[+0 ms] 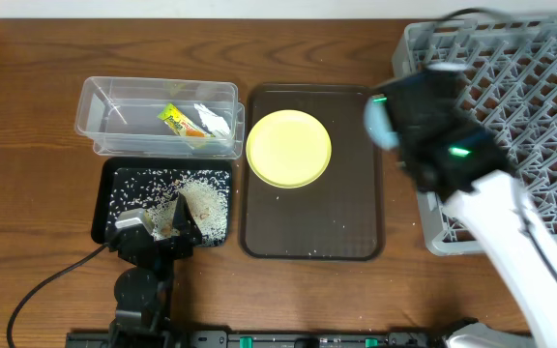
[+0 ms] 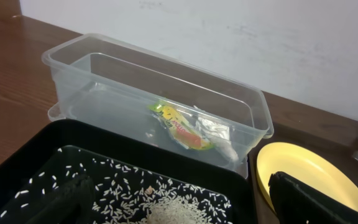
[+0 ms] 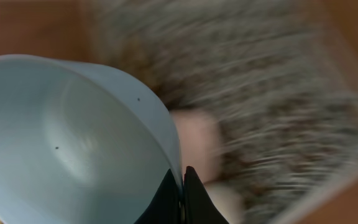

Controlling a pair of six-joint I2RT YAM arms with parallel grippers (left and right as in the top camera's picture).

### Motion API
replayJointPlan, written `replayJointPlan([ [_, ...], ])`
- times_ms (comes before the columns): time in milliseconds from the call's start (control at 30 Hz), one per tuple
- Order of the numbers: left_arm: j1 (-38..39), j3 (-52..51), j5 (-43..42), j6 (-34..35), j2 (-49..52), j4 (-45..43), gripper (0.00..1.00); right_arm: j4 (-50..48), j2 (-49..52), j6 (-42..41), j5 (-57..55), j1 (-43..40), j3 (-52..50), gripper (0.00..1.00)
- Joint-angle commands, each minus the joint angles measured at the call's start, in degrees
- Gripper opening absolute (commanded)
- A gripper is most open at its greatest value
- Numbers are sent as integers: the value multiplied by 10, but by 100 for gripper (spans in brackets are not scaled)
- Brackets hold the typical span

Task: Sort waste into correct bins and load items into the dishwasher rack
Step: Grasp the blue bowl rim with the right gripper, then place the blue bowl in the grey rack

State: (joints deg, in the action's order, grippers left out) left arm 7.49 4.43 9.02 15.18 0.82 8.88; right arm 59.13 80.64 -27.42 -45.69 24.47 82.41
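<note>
My right gripper is to set down the light-blue bowl, which hangs at the rack's edge now. It will let go of it among the grey dishwasher rack's wires (image 1: 487, 155) (image 3: 271, 113), next to the pink dish.
My right gripper (image 3: 181, 180) is shut on the rim of the light-blue bowl (image 3: 67, 143); overhead the bowl (image 1: 379, 123) hangs at the left edge of the grey dishwasher rack (image 1: 540, 87). The rack is blurred behind it in the right wrist view (image 3: 272, 74). The pale-yellow plate (image 1: 289, 147) lies on the dark brown serving tray (image 1: 312, 227). The clear tub (image 1: 104, 111) holds the green-and-orange wrapper (image 1: 177, 121) and the white scrap (image 1: 211, 119). Rice (image 1: 201, 203) lies in the black tray (image 1: 109, 174). My left gripper (image 1: 158, 224) is open over the black tray's near edge (image 2: 179, 199).
A black cable (image 1: 46, 285) runs from the left arm's base across the wooden table (image 1: 27, 145). A white wall (image 2: 260, 43) stands behind the tub. A pink cup and a white cup are in view in the rack, blurred.
</note>
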Motion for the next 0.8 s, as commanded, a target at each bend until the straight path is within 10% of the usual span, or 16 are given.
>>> replayJointPlan([
  [0, -3, -16, 5, 1, -2, 4, 92, 4, -17, 10, -223, -63, 1, 1],
  [300, -3, -16, 5, 1, -2, 4, 92, -13, 56, 27, -227, -205, -30, 1],
  [767, -3, -16, 5, 1, -2, 4, 92, -71, 201, 94, -224, -213, -30, 1],
])
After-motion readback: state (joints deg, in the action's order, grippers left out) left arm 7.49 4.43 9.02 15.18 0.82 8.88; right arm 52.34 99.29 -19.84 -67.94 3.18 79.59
